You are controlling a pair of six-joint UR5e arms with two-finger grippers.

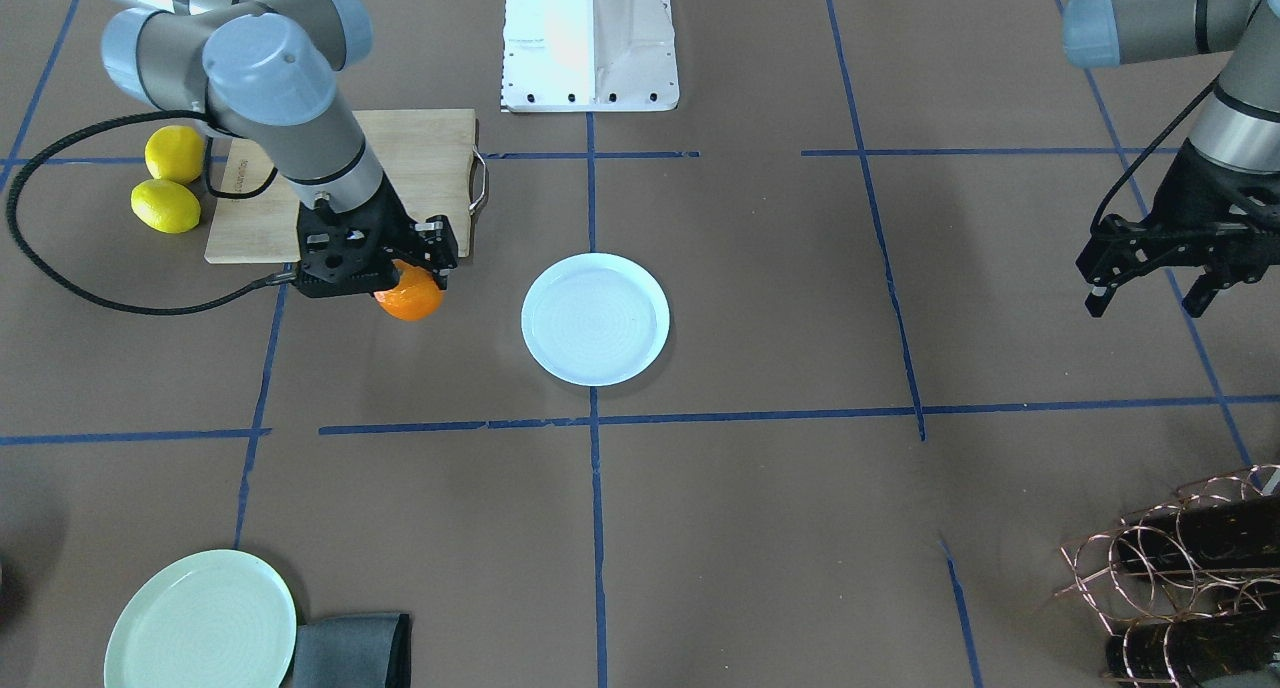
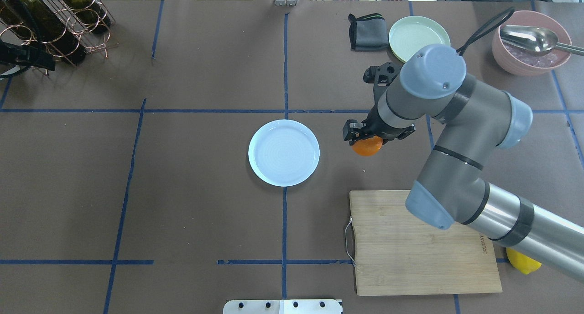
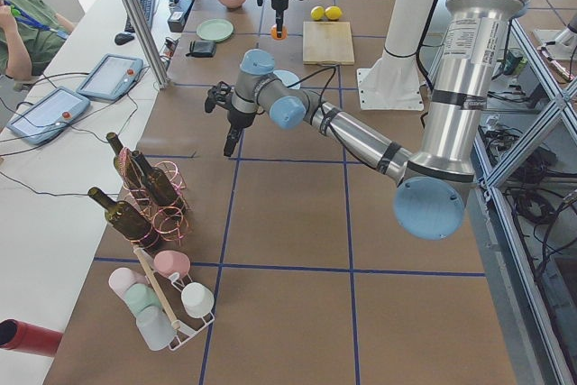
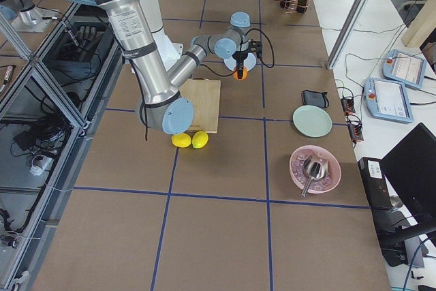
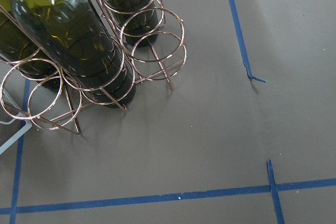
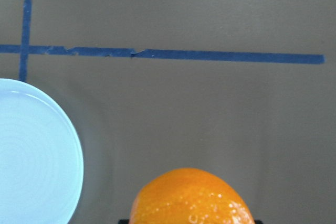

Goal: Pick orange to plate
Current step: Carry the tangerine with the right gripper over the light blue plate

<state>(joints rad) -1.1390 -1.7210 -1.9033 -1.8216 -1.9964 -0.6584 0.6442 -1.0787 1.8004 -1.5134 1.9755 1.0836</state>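
Next, my right gripper lets go of the orange on the middle of the pale bluish-white plate (image 1: 600, 328) (image 6: 4, 155).
The small bright orange (image 1: 408, 298) (image 2: 367, 146) is held in my right gripper (image 1: 412, 276) (image 2: 365, 138), which is shut on it from above. It sits just off the wooden board's corner, a short gap away from the pale bluish-white plate (image 1: 595, 318) (image 2: 284, 152). The right wrist view has the orange (image 6: 191, 199) at the bottom edge and the plate (image 6: 31, 153) at the left. Nothing lies on the plate. My left gripper (image 1: 1148, 298) hangs open and holds nothing, far off at the other side of the table.
A wooden cutting board (image 2: 424, 243) lies behind the right arm, with two lemons (image 1: 172, 178) beside it. A pale green plate (image 2: 419, 35), a dark cloth (image 2: 367, 31) and a pink bowl with a spoon (image 2: 531, 42) sit at the far right. A wire wine rack (image 5: 79, 51) stands near the left gripper.
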